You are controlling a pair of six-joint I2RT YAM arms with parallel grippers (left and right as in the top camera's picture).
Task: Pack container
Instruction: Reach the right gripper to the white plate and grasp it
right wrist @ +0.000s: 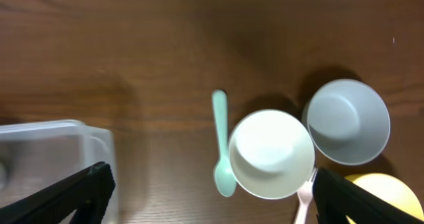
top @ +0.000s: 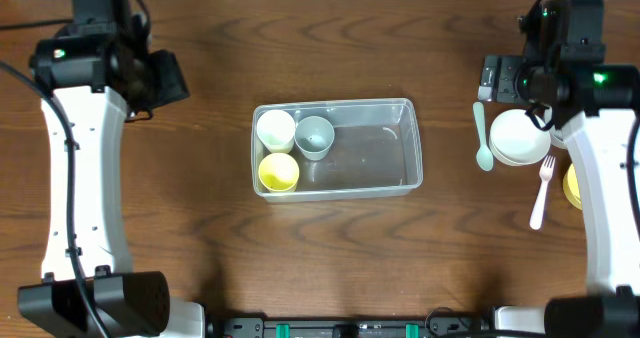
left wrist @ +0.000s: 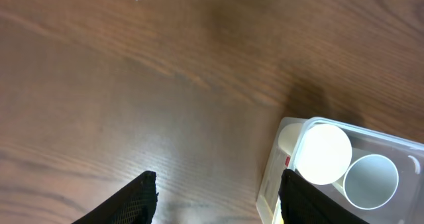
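Observation:
The fingers of my right gripper need to close on the rim of the white bowl [top: 492, 142] [right wrist: 231, 158], on the side beside the mint spoon.
The clear plastic container [top: 378, 154] sits mid-table. At its left end stand a white cup [top: 275, 130], a grey cup [top: 315, 136] and a yellow cup [top: 278, 172]. My left gripper [top: 168, 78] hovers up and to the left of it, open and empty. In the left wrist view the left gripper [left wrist: 218, 199] is over bare wood, with the container's corner [left wrist: 289, 132], the white cup [left wrist: 324, 152] and the grey cup [left wrist: 371, 181] just right of it. My right gripper [top: 497, 78] is open at the far right. In its wrist view, the right gripper [right wrist: 212, 196] spans a mint spoon [right wrist: 222, 148] and a white bowl.
Right of the container lie the mint spoon [top: 483, 138], a white bowl [top: 520, 136], a pink fork [top: 542, 193] and a yellow bowl [top: 573, 186] partly under the right arm. The right wrist view adds a grey bowl [right wrist: 346, 121] beside the white bowl [right wrist: 271, 154].

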